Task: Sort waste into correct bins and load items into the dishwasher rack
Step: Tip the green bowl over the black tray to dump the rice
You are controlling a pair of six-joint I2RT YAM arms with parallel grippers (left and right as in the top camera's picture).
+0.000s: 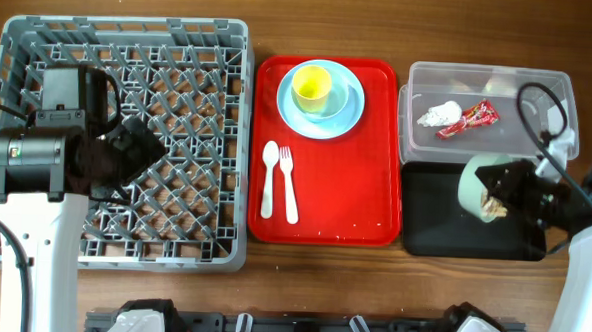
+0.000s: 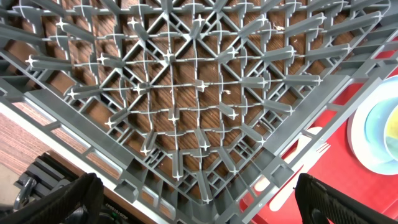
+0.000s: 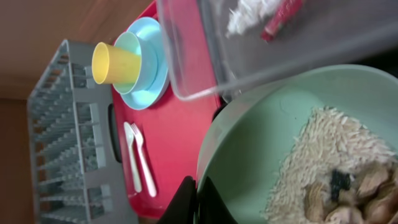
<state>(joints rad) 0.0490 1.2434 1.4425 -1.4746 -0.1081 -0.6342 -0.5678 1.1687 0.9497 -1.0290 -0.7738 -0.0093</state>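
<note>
My right gripper needs to set the mint green bowl, now tipped over the black tray, down on the red serving tray (image 1: 324, 183) (image 3: 172, 151) just beside the white fork.
My right gripper (image 3: 200, 200) is shut on the rim of the mint green bowl (image 3: 261, 149), which holds white rice (image 3: 323, 155) and brownish scraps (image 3: 348, 196). From above, the bowl (image 1: 475, 186) is tipped on its side over the black tray (image 1: 438, 237). The clear tub (image 1: 508, 135) holds the white napkin (image 1: 438, 114) and the red wrapper (image 1: 470, 119). My left gripper (image 1: 131, 151) hangs open over the grey dishwasher rack (image 1: 180, 71), fingers (image 2: 68, 199) wide apart with nothing between them. The yellow cup (image 1: 312, 85) sits in the blue bowl (image 1: 337, 106) on the blue plate (image 1: 350, 118).
The red serving tray (image 1: 334, 203) lies between the rack and the bins. On it, a white spoon (image 1: 268, 177) and a white fork (image 1: 288, 183) lie side by side. A black cable (image 1: 534, 111) loops over the clear tub's right end.
</note>
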